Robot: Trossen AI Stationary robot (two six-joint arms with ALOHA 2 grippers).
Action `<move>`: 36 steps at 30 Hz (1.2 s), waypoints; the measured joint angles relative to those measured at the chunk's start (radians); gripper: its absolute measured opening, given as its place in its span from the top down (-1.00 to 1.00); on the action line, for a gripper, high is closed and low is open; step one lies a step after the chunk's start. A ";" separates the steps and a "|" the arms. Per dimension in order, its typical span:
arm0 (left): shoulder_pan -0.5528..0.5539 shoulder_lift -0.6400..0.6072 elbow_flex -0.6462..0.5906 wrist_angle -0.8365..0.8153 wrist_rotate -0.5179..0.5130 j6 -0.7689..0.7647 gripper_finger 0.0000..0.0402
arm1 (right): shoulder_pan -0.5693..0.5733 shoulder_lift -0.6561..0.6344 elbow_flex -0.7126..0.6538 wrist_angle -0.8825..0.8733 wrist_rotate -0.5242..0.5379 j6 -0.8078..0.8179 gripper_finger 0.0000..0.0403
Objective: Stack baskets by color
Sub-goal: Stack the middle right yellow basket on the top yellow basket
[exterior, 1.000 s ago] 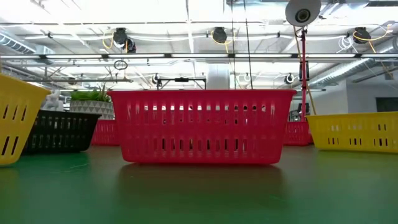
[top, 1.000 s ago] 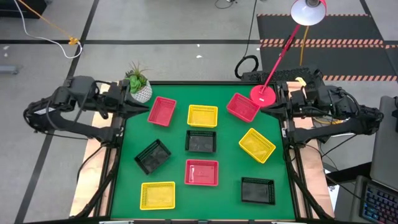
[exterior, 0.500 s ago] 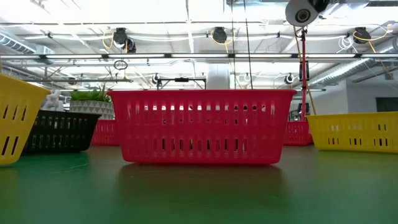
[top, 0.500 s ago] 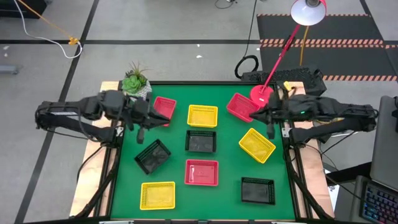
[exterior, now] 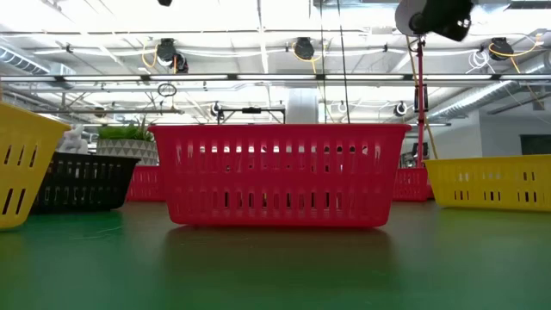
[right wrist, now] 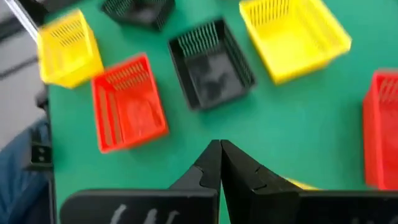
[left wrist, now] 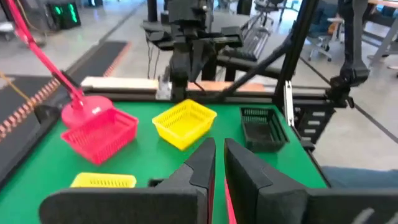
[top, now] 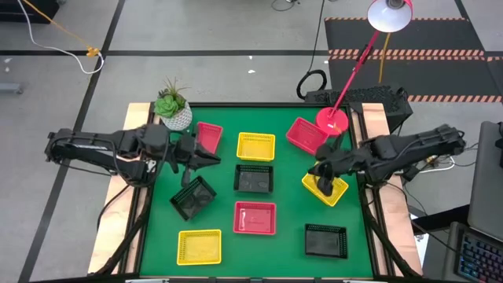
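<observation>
I should close my right gripper on the yellow basket's lamp-side rim [top: 340,178], the long one, on the yellow basket directly beneath it.
Nine baskets rest flat on their bases on the green table [top: 283,236]: red ones [top: 211,132], [top: 305,135], [top: 255,218]; yellow ones [top: 256,146], [top: 333,191], [top: 199,246]; black ones [top: 254,178], [top: 193,197], [top: 325,240]. My left gripper [top: 214,159] hovers beside the far-left red basket, its fingers [left wrist: 205,163] nearly together with only a thin slit, holding nothing. My right gripper [top: 321,182] is shut and tips down over the right yellow basket, clear of it. In the low view the middle red basket [exterior: 279,176] fills the centre.
A white plant pot [top: 174,115] stands at the far left corner. A red lamp base [top: 332,119] sits at the far right, its arm slanting up behind. Bare green surface lies between the baskets and along the near edge.
Both arms have swung in from the table's far corners toward its middle and come down. My left gripper has moved right and toward the near edge. My right gripper has moved left and toward the near edge over the right yellow basket, tipping downward and rolling. No basket has moved.
</observation>
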 joint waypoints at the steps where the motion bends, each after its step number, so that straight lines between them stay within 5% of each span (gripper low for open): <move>1: -0.001 0.003 0.000 0.000 0.001 -0.009 0.82 | 0.010 0.011 0.000 -0.016 0.000 0.023 1.00; 14: -0.004 0.005 0.000 -0.002 0.002 -0.016 0.82 | 0.105 0.132 0.000 -0.271 -0.031 0.299 0.71; 28: -0.004 0.005 0.000 0.005 0.002 -0.019 0.82 | 0.210 0.214 0.001 -0.297 -0.061 0.247 0.10; 36: -0.004 0.005 0.000 0.004 0.002 -0.023 0.82 | 0.311 0.227 0.002 -0.401 -0.062 0.330 -0.06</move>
